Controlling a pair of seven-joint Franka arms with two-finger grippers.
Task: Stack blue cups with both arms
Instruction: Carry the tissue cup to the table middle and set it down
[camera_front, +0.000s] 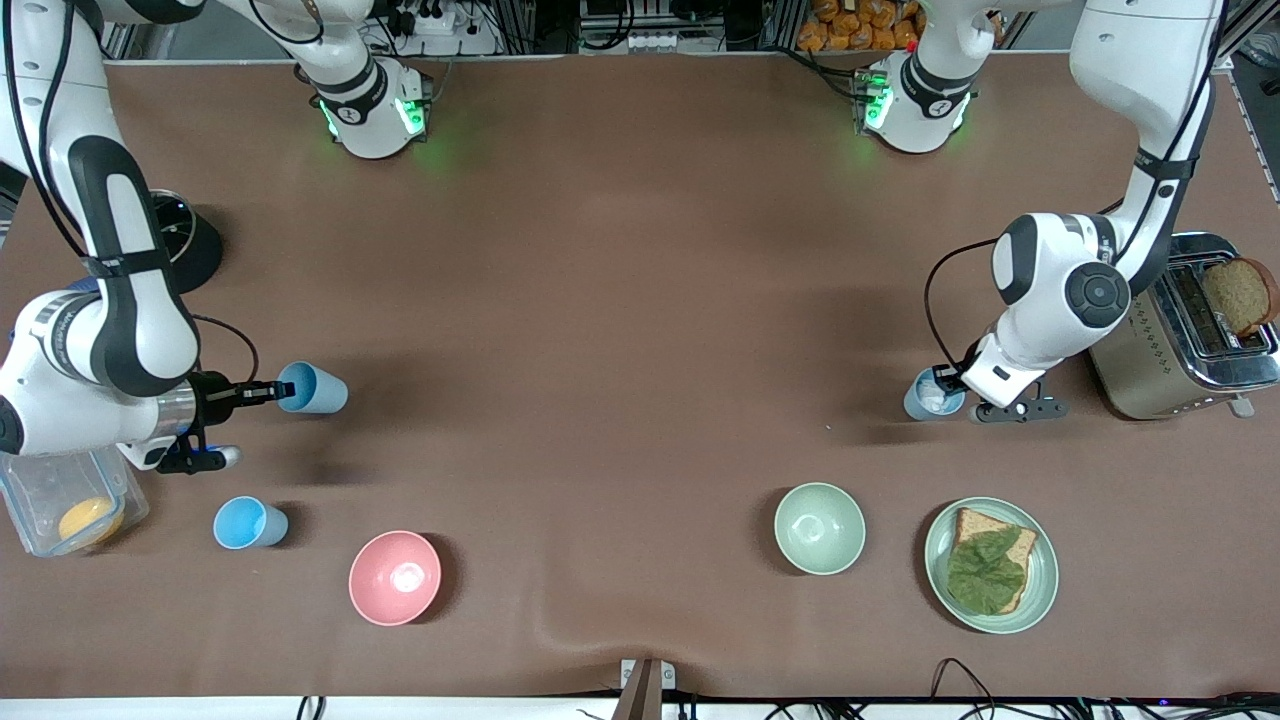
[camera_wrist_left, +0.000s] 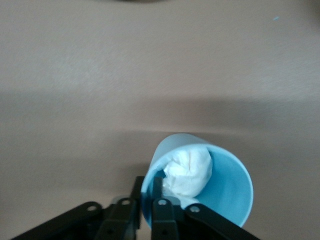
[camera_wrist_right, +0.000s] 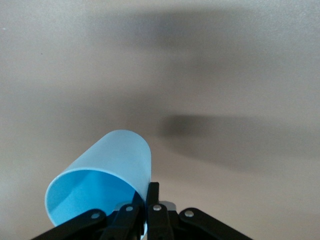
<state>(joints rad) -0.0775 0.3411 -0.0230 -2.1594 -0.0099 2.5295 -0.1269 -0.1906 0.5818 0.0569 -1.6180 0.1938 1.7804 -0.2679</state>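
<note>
The blue cup in my left gripper, now upright beside the toaster, will be let go on the bare middle of the table (camera_front: 619, 354), nearer to my bases than the bowls.
My right gripper (camera_front: 275, 392) is shut on the rim of a blue cup (camera_front: 312, 388) and holds it roughly upright above the table at the right arm's end. In the right wrist view that cup (camera_wrist_right: 100, 180) is empty, with one finger inside its rim and one outside. A second blue cup (camera_front: 248, 523) stands on the table nearer the front camera. My left gripper (camera_front: 948, 385) is shut on the rim of a third blue cup (camera_front: 932, 393), upright beside the toaster. That cup (camera_wrist_left: 220, 185) holds a crumpled white wad (camera_wrist_left: 189, 170). I cannot tell if it is lifted.
A pink bowl (camera_front: 394, 577) and a pale green bowl (camera_front: 819, 528) sit near the front edge. A green plate (camera_front: 1040, 590) holds bread with lettuce. A toaster (camera_front: 1150, 360) stands at the left arm's end. A clear box (camera_front: 40, 490) and a black object (camera_front: 190, 245) are at the right arm's end.
</note>
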